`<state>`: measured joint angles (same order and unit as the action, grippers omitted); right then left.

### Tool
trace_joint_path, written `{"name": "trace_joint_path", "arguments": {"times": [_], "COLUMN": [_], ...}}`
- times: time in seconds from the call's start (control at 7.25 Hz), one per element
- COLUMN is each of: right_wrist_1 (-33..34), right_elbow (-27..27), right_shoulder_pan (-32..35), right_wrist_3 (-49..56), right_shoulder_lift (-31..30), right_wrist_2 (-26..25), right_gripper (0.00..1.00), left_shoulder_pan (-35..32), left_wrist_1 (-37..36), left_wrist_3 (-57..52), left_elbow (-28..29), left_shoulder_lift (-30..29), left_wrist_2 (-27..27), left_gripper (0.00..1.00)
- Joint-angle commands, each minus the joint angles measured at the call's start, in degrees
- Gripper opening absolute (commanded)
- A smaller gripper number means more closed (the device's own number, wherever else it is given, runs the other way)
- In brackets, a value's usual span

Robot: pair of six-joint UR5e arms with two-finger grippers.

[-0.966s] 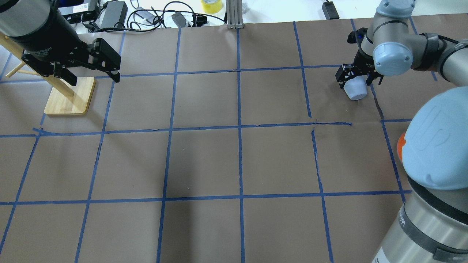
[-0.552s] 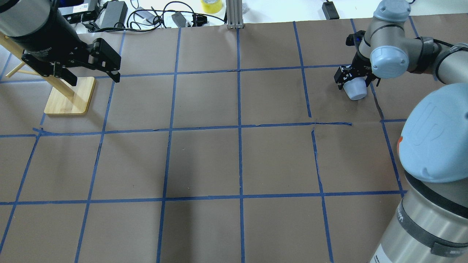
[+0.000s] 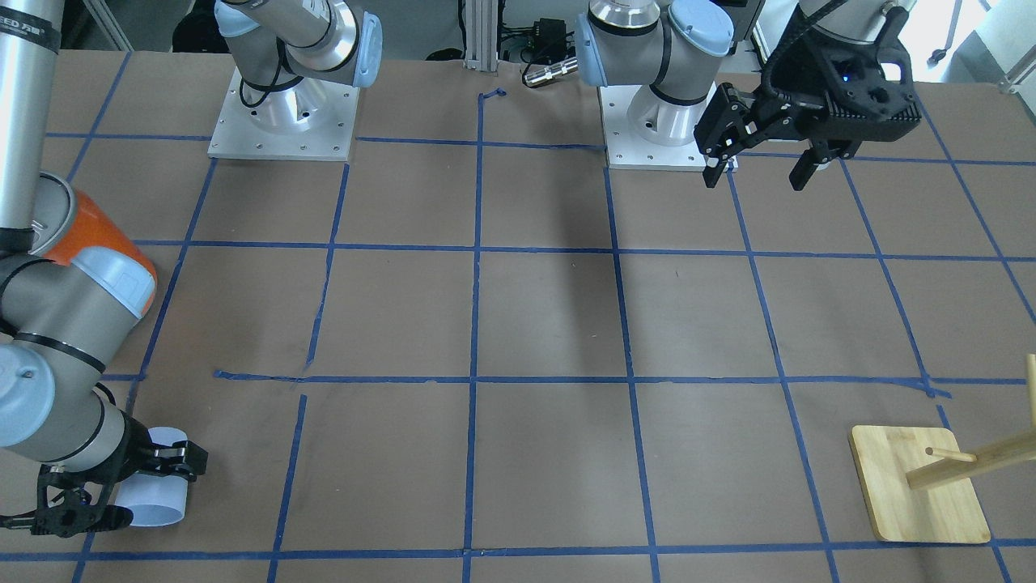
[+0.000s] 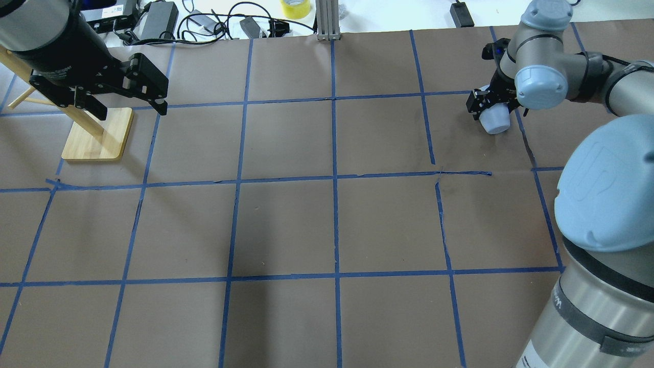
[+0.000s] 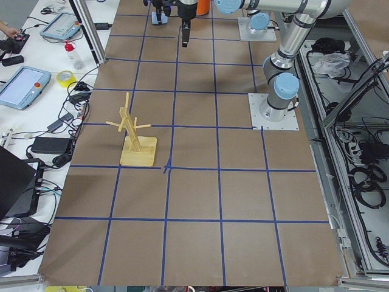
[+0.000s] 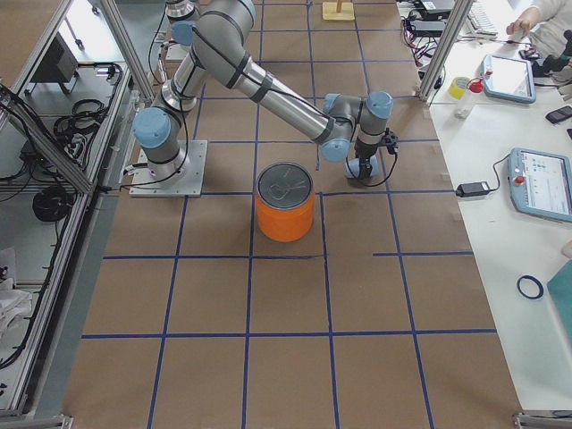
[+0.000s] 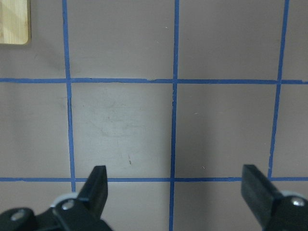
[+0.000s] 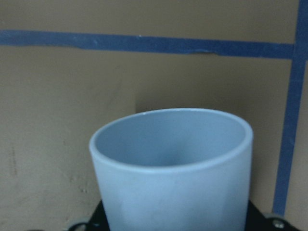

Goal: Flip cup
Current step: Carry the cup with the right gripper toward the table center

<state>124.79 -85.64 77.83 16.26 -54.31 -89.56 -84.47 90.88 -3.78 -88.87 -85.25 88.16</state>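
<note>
My right gripper has the cup. I should set it down on the brown paper (image 3: 538, 406) beside the middle blue tape crossing.
The cup (image 4: 494, 122) is a small pale bluish-white tumbler at the table's far right. My right gripper (image 4: 490, 108) is shut on it, with one finger on each side of the cup. The cup is tilted and low over the brown paper, and I cannot tell whether it touches. It shows at the lower left of the front view (image 3: 159, 495), and the right wrist view looks into its open mouth (image 8: 171, 144). My left gripper (image 4: 129, 108) is open and empty, high over the far left, above bare paper in its wrist view (image 7: 175, 183).
A wooden peg stand (image 4: 97, 135) on a square base stands under the left gripper's side of the table. A large orange can with a silver lid (image 6: 286, 204) stands near the right arm. Cables and a yellow tape roll (image 4: 295, 7) lie past the far edge.
My right gripper has shifted slightly toward the far edge with the cup in it, and its wrist has turned a little. The left arm has not moved.
</note>
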Motion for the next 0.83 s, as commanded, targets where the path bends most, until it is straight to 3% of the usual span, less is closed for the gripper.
{"name": "trace_joint_path", "arguments": {"times": [0.0, 0.28, 0.69], "right_wrist_1": [0.4, 0.5, 1.3], "right_elbow": [2.8, 4.1, 4.1], "right_shoulder_pan": [7.1, 15.1, 24.1], "right_wrist_3": [0.4, -0.6, 0.1], "right_shoulder_lift": [-3.2, -3.9, -3.3], "right_wrist_2": [4.1, 1.4, 2.3], "right_gripper": [0.0, 0.0, 0.0], "left_shoulder_pan": [0.0, 0.0, 0.0], "left_wrist_1": [0.0, 0.0, 0.0], "left_wrist_3": [0.0, 0.0, 0.0], "left_elbow": [-0.1, -0.1, 0.0], "left_shoulder_lift": [0.0, 0.0, 0.0], "left_wrist_2": [0.0, 0.1, 0.0], "left_gripper": [1.0, 1.0, 1.0]}}
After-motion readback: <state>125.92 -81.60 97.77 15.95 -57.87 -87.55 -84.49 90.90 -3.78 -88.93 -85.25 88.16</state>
